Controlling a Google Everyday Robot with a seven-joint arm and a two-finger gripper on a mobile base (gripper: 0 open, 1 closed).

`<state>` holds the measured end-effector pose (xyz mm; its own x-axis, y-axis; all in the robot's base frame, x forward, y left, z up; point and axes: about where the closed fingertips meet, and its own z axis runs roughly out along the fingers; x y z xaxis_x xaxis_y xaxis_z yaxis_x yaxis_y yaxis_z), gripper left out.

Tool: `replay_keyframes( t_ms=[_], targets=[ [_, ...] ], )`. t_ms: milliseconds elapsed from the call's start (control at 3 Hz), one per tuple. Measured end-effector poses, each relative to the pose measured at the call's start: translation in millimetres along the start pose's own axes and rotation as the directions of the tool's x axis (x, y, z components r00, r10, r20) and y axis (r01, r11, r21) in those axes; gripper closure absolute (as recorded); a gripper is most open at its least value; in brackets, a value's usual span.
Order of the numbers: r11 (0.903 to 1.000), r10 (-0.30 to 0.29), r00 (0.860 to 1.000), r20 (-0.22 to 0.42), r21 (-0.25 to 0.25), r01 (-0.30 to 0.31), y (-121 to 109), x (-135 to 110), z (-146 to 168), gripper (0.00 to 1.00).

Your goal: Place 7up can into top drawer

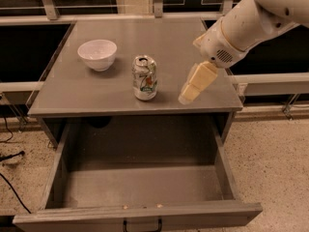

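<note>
The gripper should close around the middle [145, 78] of the 7up can, because the can has to be lifted over into the open top drawer.
The 7up can [145, 78], silver-white with green and red-orange marks, stands upright near the front edge of the grey cabinet top [96, 93]. The top drawer [140, 187] is pulled fully out below it and holds nothing; its front panel with a dark handle sits at the bottom edge. My gripper [189, 94], with cream-coloured fingers pointing down and left, hangs just above the cabinet top to the right of the can, apart from it. It holds nothing.
A white bowl [97, 54] sits at the back left of the cabinet top. A metal railing [154, 13] runs behind the cabinet. Speckled floor lies to the right, and cables lie on the floor at the left [9, 178].
</note>
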<state>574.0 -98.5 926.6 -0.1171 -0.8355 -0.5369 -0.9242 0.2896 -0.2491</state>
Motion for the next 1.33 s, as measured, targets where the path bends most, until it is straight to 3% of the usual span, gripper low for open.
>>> replay_keyframes(
  t_ms=[667,1333],
  targets=[
    [1.0,0.0,1.0,0.016,-0.001,0.0,-0.7,-4.3,12.4,0.0],
    [0.9999,0.009,0.996,0.086,-0.011,-0.008,-11.2,-22.1,46.7,0.0]
  ],
)
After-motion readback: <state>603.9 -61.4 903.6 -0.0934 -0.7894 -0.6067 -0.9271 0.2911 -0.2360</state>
